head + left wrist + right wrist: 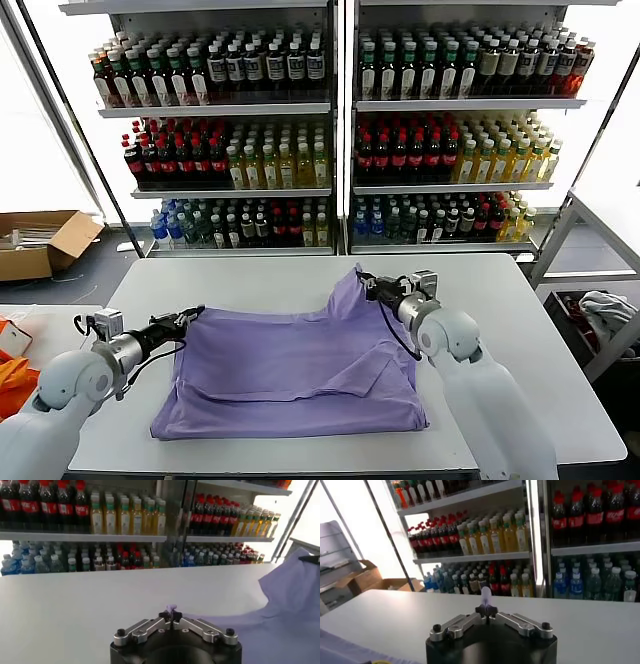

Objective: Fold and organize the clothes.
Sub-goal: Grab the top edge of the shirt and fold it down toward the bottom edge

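I should let go of the lavender T-shirt's lifted corner with my right gripper on the shirt's near panel [388, 384], just below the creased flap.
The lavender T-shirt [290, 375] lies spread and partly folded on the white table [520, 330]. My left gripper [193, 315] is shut on the shirt's far left corner, low over the table; a small purple tuft [171, 608] pokes out between its fingertips, and more of the shirt [295, 585] rises to one side in the left wrist view. My right gripper [367, 283] is shut on the shirt's far right corner and holds it lifted into a peak [350, 285]. In the right wrist view a purple tuft [486, 595] sticks out of the closed fingertips.
Shelves of bottled drinks [330, 130] stand behind the table. A cardboard box [40, 245] sits on the floor at the left. Orange fabric [15, 385] lies at the far left edge. A grey-white cloth bundle [605, 310] rests at the right.
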Available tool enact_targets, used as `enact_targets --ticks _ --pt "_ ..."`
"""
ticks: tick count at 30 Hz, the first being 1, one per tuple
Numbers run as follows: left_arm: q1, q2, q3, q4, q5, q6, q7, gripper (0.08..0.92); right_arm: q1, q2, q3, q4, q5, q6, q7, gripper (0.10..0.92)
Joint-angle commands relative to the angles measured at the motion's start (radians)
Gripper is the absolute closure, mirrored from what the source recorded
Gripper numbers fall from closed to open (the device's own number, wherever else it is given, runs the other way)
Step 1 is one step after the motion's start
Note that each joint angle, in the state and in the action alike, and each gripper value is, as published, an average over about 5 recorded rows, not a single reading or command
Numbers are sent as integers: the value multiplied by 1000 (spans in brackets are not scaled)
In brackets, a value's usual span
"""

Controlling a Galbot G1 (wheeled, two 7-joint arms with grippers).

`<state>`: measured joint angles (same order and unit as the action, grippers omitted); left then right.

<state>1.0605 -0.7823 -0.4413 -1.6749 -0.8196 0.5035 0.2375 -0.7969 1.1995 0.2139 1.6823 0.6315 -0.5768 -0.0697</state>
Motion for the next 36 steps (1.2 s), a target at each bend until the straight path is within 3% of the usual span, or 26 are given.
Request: enact_targets --ticks 1,13,29,32,36 --pt "333 53 -167 -226 -15 -14 -17 914 -286 -84 85 303 37 -1 24 918" --pt "484 57 -240 -298 20 14 -19 914 -665 -116 232 556 -23 -1 53 918" --pt "564 -32 -313 -302 164 52 39 911 -775 -90 209 543 -37 -1 40 918" --pt "561 -40 -329 -311 173 49 37 888 -770 -90 212 542 -39 1 37 918" --pt "567 -66 -368 -352 177 49 12 786 -769 -84 246 559 -19 23 25 897"
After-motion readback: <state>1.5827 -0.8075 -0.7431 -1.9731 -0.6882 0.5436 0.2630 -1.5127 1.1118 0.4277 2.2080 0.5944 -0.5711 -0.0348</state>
